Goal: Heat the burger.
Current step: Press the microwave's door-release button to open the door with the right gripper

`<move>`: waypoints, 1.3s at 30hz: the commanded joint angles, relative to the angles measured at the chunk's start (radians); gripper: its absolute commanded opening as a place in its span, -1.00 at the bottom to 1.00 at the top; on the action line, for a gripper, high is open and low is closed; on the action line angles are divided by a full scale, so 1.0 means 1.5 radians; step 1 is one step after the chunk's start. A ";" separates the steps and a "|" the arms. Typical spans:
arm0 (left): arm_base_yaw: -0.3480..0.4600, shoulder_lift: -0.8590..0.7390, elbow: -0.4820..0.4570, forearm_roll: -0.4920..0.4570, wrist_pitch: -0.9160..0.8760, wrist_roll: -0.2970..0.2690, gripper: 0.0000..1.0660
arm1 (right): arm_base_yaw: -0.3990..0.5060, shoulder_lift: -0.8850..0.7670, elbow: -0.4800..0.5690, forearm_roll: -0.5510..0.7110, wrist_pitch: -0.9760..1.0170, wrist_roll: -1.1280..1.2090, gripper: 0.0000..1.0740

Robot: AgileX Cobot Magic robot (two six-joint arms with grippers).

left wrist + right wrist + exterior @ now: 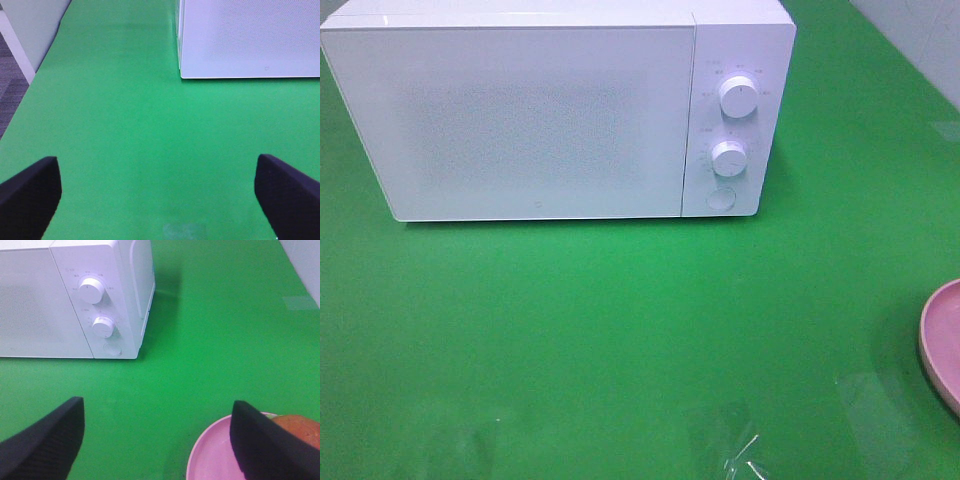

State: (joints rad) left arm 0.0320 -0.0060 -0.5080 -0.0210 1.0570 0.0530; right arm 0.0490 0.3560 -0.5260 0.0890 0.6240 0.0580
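Observation:
Next, my right gripper closes and then goes to the round button (721,199) (112,348) below the knobs of the white microwave with its fingers shut.
The burger (303,427) shows only in the right wrist view, as a tan-brown bun on a pink plate (212,457), partly hidden behind one finger. In the high view only the plate's rim (942,340) shows at the right edge. My right gripper (157,407) is open above the green mat, with nothing between its fingers and the plate under one finger (260,445). My left gripper (156,170) is wide open and empty over the bare mat, short of the microwave's front left corner. The white microwave (540,120) stands at the back with its door closed. Neither gripper appears in the high view.
The microwave has two round knobs (738,97) (729,156) and a round button (721,199) on its right panel. Green mat (620,330) covers the table. The table's left edge, a white wall (37,30) and grey floor lie beside the left arm.

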 commanded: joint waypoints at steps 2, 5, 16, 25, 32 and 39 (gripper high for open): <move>-0.005 -0.013 0.003 -0.006 -0.009 0.000 0.83 | 0.002 0.035 -0.002 -0.001 -0.039 -0.001 0.41; -0.005 -0.013 0.003 -0.006 -0.009 0.000 0.83 | 0.002 0.079 -0.002 -0.001 -0.073 -0.001 0.41; -0.005 -0.013 0.003 -0.006 -0.009 0.000 0.83 | 0.002 0.197 -0.002 -0.001 -0.171 -0.001 0.41; -0.005 -0.013 0.003 -0.006 -0.009 0.000 0.83 | 0.002 0.303 -0.002 -0.003 -0.270 -0.002 0.41; -0.005 -0.013 0.003 -0.006 -0.009 0.000 0.83 | 0.002 0.402 -0.002 -0.003 -0.385 -0.002 0.41; -0.005 -0.013 0.003 -0.006 -0.009 0.000 0.83 | 0.002 0.455 0.003 -0.004 -0.475 -0.010 0.40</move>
State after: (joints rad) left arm 0.0320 -0.0060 -0.5080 -0.0210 1.0570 0.0530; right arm 0.0490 1.0340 -0.5180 0.0890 -0.0570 0.0550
